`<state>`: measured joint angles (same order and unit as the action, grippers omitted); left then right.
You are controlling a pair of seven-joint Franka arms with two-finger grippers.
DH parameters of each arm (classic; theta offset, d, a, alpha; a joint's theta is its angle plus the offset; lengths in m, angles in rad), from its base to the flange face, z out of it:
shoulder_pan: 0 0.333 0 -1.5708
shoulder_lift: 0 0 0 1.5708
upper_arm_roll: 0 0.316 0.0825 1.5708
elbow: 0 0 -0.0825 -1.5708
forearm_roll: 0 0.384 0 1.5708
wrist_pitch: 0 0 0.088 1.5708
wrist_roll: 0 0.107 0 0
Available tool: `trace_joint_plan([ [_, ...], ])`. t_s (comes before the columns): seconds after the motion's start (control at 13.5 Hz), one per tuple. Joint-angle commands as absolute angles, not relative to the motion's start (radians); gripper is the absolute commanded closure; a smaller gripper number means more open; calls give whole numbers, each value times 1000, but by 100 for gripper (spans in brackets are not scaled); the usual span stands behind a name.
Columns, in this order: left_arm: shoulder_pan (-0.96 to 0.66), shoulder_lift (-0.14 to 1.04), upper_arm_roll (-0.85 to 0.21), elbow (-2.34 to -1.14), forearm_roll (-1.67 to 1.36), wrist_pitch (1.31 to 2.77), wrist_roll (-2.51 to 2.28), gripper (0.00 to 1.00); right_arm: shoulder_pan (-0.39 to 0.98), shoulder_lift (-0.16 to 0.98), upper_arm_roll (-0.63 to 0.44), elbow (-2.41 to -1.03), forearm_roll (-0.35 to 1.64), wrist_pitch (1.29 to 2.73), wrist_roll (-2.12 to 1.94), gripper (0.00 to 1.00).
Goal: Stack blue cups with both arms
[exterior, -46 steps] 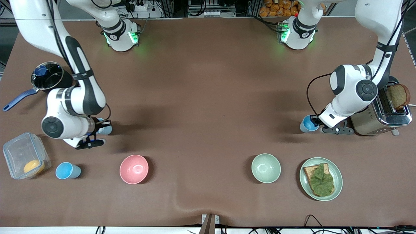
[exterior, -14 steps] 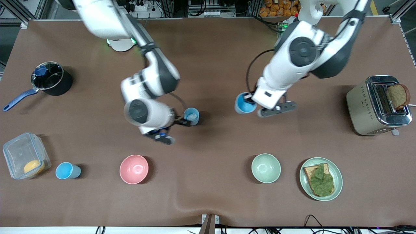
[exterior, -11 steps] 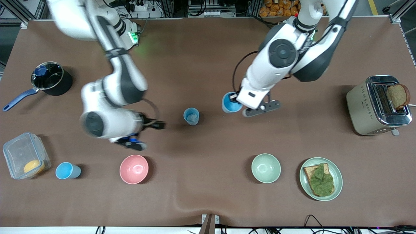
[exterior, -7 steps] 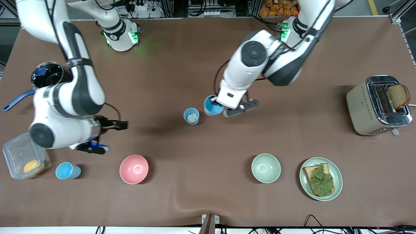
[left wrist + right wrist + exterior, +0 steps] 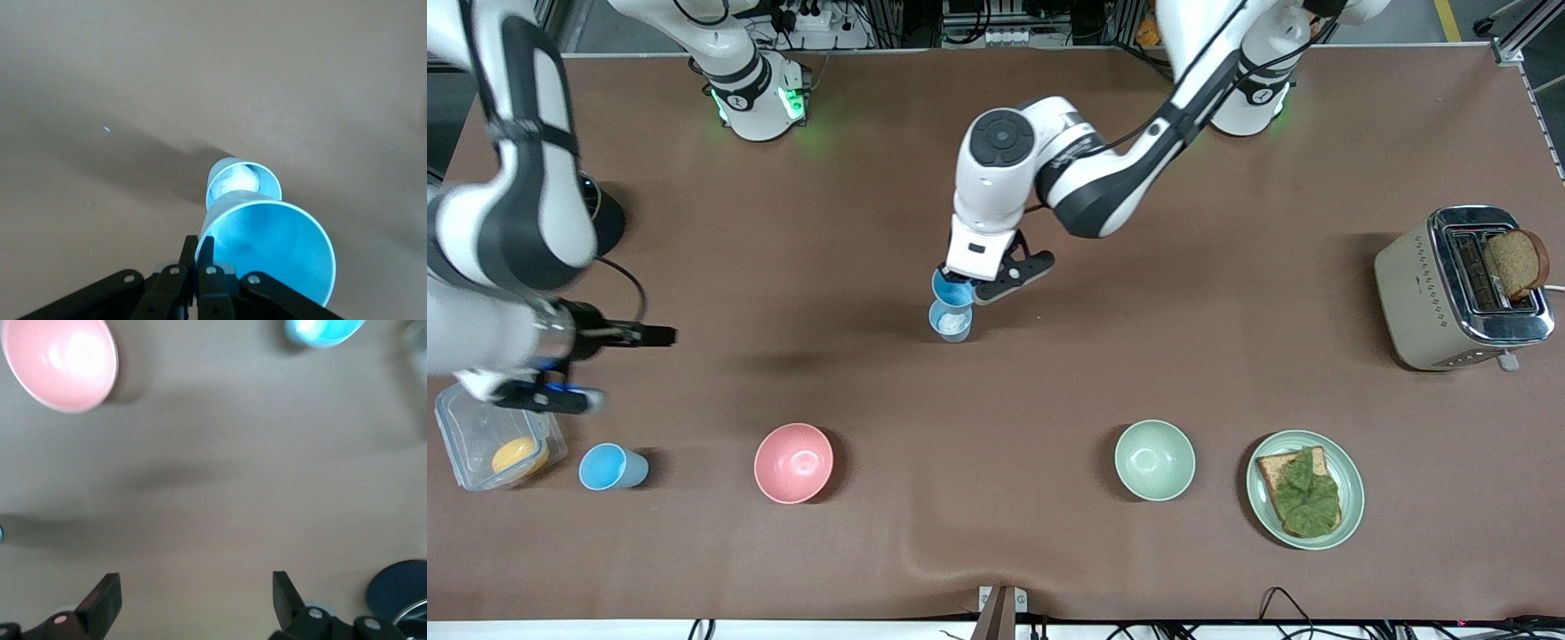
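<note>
Next, I let go of the second blue cup with my left gripper inside the whitish opening of the standing blue cup [image 5: 950,319] [image 5: 240,181].
A blue cup with a whitish inside [image 5: 951,324] stands at the table's middle. My left gripper [image 5: 964,285] is shut on the rim of a second blue cup, bright sky-blue inside [image 5: 950,290], and holds it over the standing cup. In the left wrist view the held cup [image 5: 270,250] is pinched at its rim by my left gripper [image 5: 198,244], its base at the standing cup's mouth [image 5: 235,180]. My right gripper [image 5: 633,368] is open and empty over the table near the right arm's end; its fingertips [image 5: 107,590] stand wide apart.
A third blue cup [image 5: 609,467] stands beside a clear box [image 5: 480,418], and shows in the right wrist view [image 5: 325,330]. Near the front camera are a pink bowl [image 5: 793,462], a green bowl [image 5: 1154,460] and a plate of toast [image 5: 1352,498]. A toaster [image 5: 1432,302] stands at the left arm's end.
My right gripper let go of the whitish cup at the middle and drew back toward the right arm's end, open. My left gripper carried the sky-blue cup across to over that cup.
</note>
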<state>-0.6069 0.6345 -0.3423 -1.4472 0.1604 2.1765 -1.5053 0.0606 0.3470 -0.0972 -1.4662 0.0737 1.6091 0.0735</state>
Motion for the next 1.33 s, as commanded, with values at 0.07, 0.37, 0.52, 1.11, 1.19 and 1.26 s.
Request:
trace_joint_plan([
  [0.07, -731, 687, -221, -1404, 190, 2218, -1568, 100, -3, 25, -75, -1692, 46, 1704, 83, 0],
  [0.37, -739, 707, -215, -1404, 192, 2255, -1572, 100, -24, -40, -74, -1637, 23, 1538, 83, 0],
  [0.52, -739, 716, -207, -1404, 192, 2267, -1572, 100, -29, -28, -69, -1609, 25, 1485, 83, 0],
  [1.11, -726, 649, -144, -1407, 221, 2269, -1552, 0, -34, 17, -25, -1543, -1, 1496, 72, 0],
  [1.19, -707, 617, -135, -1416, 250, 2263, -1548, 0, -31, 18, -25, -1542, -3, 1497, 69, 0],
  [1.26, -675, 574, -135, -1422, 255, 2249, -1546, 0, -26, 23, -25, -1542, -5, 1497, 69, 0],
])
